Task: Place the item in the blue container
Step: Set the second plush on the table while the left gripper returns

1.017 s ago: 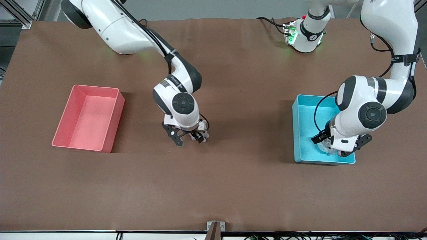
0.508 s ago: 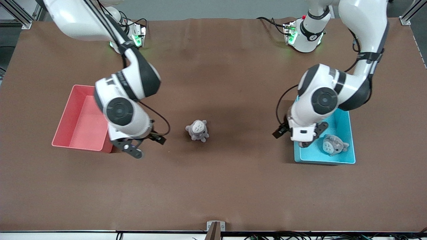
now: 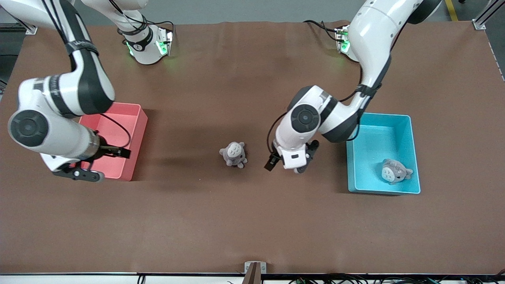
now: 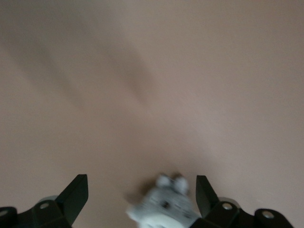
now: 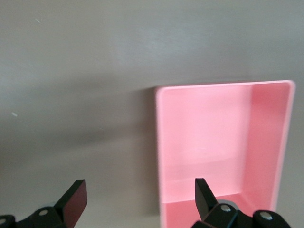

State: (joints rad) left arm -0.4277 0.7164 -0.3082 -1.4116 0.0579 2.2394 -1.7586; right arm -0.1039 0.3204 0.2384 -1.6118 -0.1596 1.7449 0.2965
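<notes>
The grey plush toy on the table between the pink bin and the blue container is next, and my left gripper should close around its white belly (image 3: 234,151) (image 4: 163,221).
A small grey plush toy (image 3: 234,154) stands on the brown table mid-way between the bins; the left wrist view shows it (image 4: 164,208) low between the fingers. My left gripper (image 3: 290,162) (image 4: 141,184) is open over the table, just beside this toy on the blue container's side, holding nothing. The blue container (image 3: 371,148) sits toward the left arm's end, with a second grey plush toy (image 3: 395,170) lying in its corner nearest the front camera. My right gripper (image 3: 79,172) (image 5: 138,186) hangs open and empty over the pink bin's near edge.
The pink bin (image 3: 118,130) (image 5: 223,137) stands empty toward the right arm's end of the table. Both arm bases (image 3: 144,45) sit along the table edge farthest from the front camera. Brown cloth (image 3: 252,221) covers the table.
The left arm swung from the blue container toward the table's middle, leaving a plush in the container. The right arm pulled back from the middle to the pink bin, uncovering the other plush.
</notes>
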